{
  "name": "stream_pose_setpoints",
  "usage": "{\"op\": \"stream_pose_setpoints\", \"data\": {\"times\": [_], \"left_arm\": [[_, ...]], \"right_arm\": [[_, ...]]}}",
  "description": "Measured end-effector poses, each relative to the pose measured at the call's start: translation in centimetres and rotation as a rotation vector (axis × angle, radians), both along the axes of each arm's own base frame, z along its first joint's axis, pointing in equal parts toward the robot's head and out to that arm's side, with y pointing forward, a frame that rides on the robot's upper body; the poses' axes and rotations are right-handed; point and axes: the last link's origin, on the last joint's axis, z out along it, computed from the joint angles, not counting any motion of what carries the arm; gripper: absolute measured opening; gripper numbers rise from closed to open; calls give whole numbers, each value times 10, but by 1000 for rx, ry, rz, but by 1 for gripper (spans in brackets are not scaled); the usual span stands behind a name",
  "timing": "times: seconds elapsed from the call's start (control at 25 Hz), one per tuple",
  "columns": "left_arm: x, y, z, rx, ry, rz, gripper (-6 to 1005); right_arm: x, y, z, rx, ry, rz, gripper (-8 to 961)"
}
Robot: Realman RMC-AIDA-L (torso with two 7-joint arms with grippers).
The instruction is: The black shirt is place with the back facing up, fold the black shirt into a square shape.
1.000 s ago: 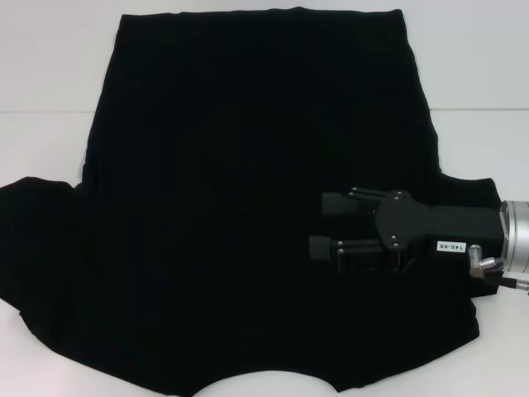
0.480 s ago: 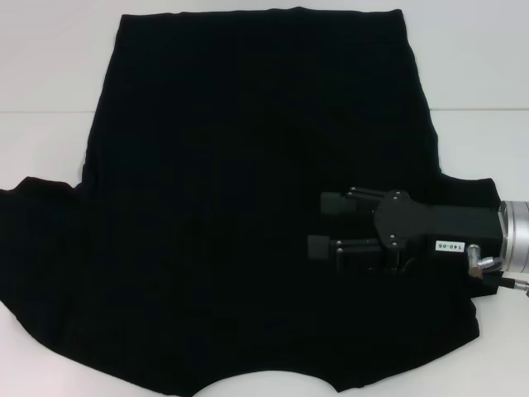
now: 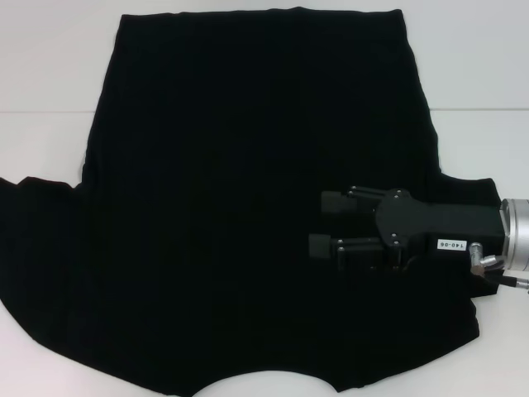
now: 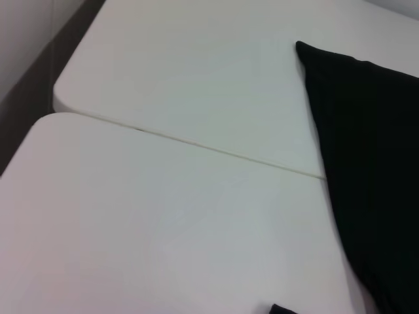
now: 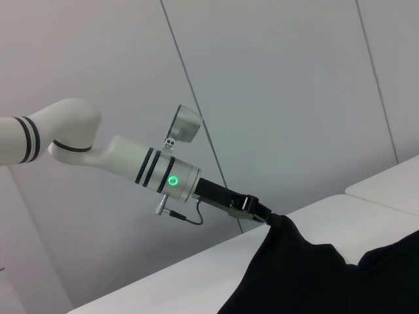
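Note:
My left gripper is going to let the raised sleeve corner of the black shirt go on the shirt's body (image 3: 193, 215), just a little short of its middle.
The black shirt (image 3: 248, 165) lies spread flat on the white table, plain side up, hem at the far side. My right gripper (image 3: 324, 223) is open over the shirt's right lower part, fingers pointing left, with nothing between them. My left gripper is out of the head view. It shows in the right wrist view (image 5: 267, 218), shut on a raised corner of the shirt (image 5: 314, 275), which hangs down from it in a peak. The left wrist view shows the shirt's edge (image 4: 373, 163) on the table.
The white table (image 3: 50, 66) is made of two tops joined at a seam (image 4: 196, 144), with a rounded corner and a drop-off at its far left (image 4: 59, 104). A grey wall stands behind the left arm (image 5: 131, 160).
The shirt's left sleeve has shifted slightly outward toward the left edge of the head view. My right gripper has barely moved.

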Motion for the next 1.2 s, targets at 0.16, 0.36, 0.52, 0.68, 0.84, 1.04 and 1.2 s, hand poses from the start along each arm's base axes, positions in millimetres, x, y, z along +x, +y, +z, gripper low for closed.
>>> {"op": "stream_pose_setpoints", "data": {"times": [0.16,0.36,0.52,0.68,0.84,1.04,1.2], "left_arm": [[4,-2,-3,-26,-28,-8,9],[20,-4,-7,-87,-107,-63,9],[38,1,-8,-141,-143,-128,9],[61,8,-17,-223,-169,-210,9],[82,9,-39,-314,-195,-282,9],[91,4,-60,-357,-226,-320,9],[94,-1,-72,-378,-266,-335,9]], "right_arm": [[0,0,0,0,0,0,924],[0,0,0,-2,2,0,922],[-1,-1,0,-6,5,3,921],[0,-2,0,-8,5,2,920],[1,-4,0,-11,9,-1,919],[2,-5,0,-15,13,-2,917],[3,-5,1,-11,11,-1,916]]}}
